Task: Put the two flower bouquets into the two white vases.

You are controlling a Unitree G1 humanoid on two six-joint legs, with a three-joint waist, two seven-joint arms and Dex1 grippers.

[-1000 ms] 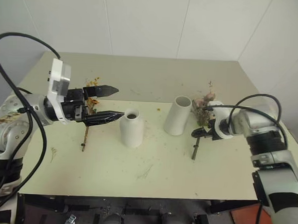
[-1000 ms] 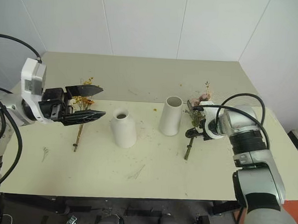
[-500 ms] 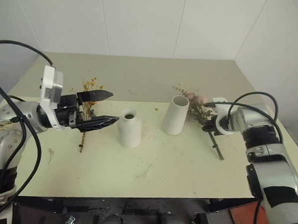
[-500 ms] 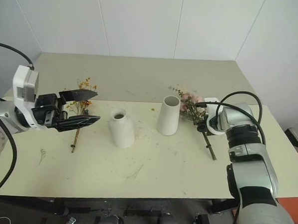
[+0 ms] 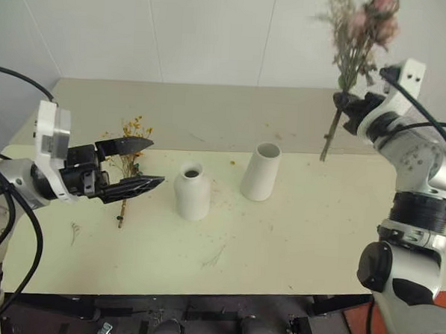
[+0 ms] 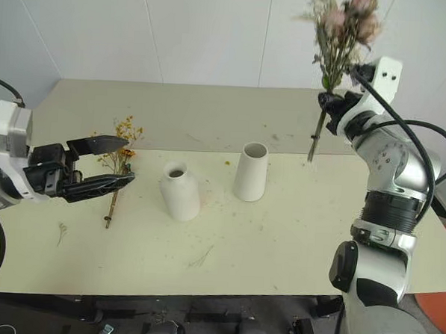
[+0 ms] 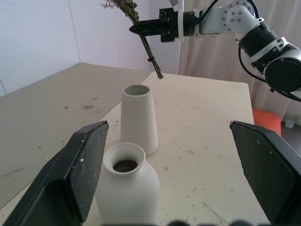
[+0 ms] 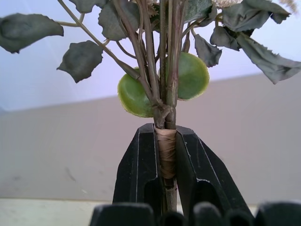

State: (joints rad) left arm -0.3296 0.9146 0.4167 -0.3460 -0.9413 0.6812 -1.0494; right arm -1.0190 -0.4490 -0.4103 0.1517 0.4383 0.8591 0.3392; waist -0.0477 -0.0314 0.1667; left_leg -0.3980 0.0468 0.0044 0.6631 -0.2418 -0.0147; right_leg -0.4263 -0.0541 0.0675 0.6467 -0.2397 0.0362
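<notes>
My right gripper has the pink rose bouquet. It will release the bouquet in the opening of the tall white cylinder vase (image 5: pixel 268 150).
My right gripper (image 5: pixel 345 100) is shut on the taped stems of the pink rose bouquet (image 5: pixel 359 32) and holds it upright, high above the table and to the right of the tall white cylinder vase (image 5: pixel 260 171). The stem ends (image 5: pixel 325 150) hang free in the air. In the right wrist view both fingers (image 8: pixel 141 165) clamp the wrapped stems (image 8: pixel 165 153). The short bottle-shaped vase (image 5: pixel 192 190) stands left of the cylinder. My left gripper (image 5: pixel 143 163) hovers open beside the small yellow-orange dried bouquet (image 5: pixel 130 162), which lies flat on the table.
The cream table (image 5: pixel 279 237) carries scattered dried petals and stem bits (image 5: pixel 217 256). Its front edge runs close to me. White wall panels stand behind the far edge.
My right gripper has swung the rose bouquet from lying on the table up to upright, high in the air. The left gripper drifted slightly back and left, still open.
</notes>
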